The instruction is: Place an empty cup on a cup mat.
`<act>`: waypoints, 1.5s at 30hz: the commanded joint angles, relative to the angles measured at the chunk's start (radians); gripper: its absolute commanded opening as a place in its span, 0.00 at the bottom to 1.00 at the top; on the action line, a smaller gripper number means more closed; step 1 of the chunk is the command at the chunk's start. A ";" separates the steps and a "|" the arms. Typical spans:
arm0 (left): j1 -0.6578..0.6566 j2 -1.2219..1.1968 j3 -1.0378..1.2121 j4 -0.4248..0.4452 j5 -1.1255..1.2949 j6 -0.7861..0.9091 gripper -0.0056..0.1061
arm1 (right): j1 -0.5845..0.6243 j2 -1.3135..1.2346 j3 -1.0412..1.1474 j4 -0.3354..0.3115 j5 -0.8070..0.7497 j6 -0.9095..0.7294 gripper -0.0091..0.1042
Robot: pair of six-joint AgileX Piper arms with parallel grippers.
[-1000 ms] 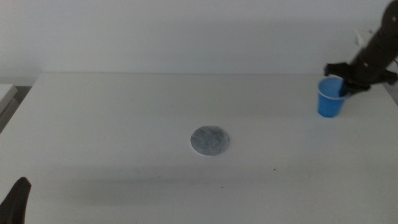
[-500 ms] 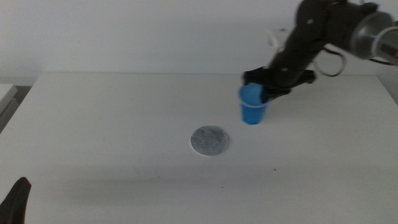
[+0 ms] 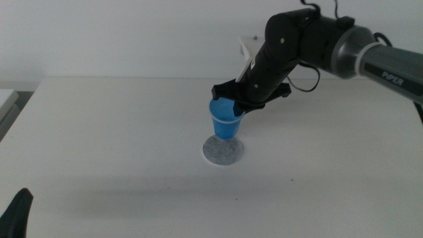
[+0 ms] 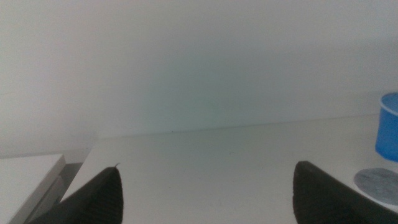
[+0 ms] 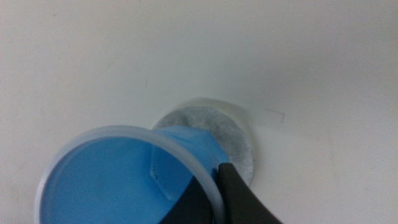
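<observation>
The blue cup, which hangs just above the mat now, will be let go by my right gripper on the middle of the round grey cup mat [image 3: 224,152] [image 5: 201,157].
The blue cup [image 3: 225,121] hangs just above the round grey cup mat [image 3: 223,151] at the table's middle. My right gripper [image 3: 236,106] is shut on the cup's rim, one jaw inside and one outside. In the right wrist view the cup [image 5: 118,174] is empty and the cup mat [image 5: 214,134] lies right below its base; whether they touch I cannot tell. My left gripper [image 4: 205,193] is open and empty at the table's near left corner; its view shows the cup [image 4: 388,127] and the cup mat [image 4: 379,183] far off.
The white table [image 3: 119,132] holds nothing else. A pale ledge [image 3: 6,102] lies beyond its left edge. The right arm [image 3: 317,43] reaches in over the table's back right.
My right gripper has carried the cup from the table's far right edge leftwards and forwards to just above the cup mat. The left arm has not moved.
</observation>
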 commanded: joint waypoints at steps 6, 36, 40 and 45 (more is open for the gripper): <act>-0.003 -0.004 0.000 -0.004 -0.005 -0.003 0.89 | 0.011 0.038 -0.006 0.006 -0.032 0.004 0.06; -0.003 -0.004 0.000 -0.004 -0.005 -0.003 0.89 | 0.011 0.099 -0.006 -0.001 -0.013 -0.020 0.17; -0.003 -0.004 0.000 -0.004 -0.005 -0.003 0.89 | 0.011 0.099 -0.006 -0.004 -0.026 -0.020 0.27; -0.003 -0.004 0.000 -0.004 -0.005 -0.003 0.89 | 0.011 0.099 -0.006 -0.004 -0.028 -0.020 0.47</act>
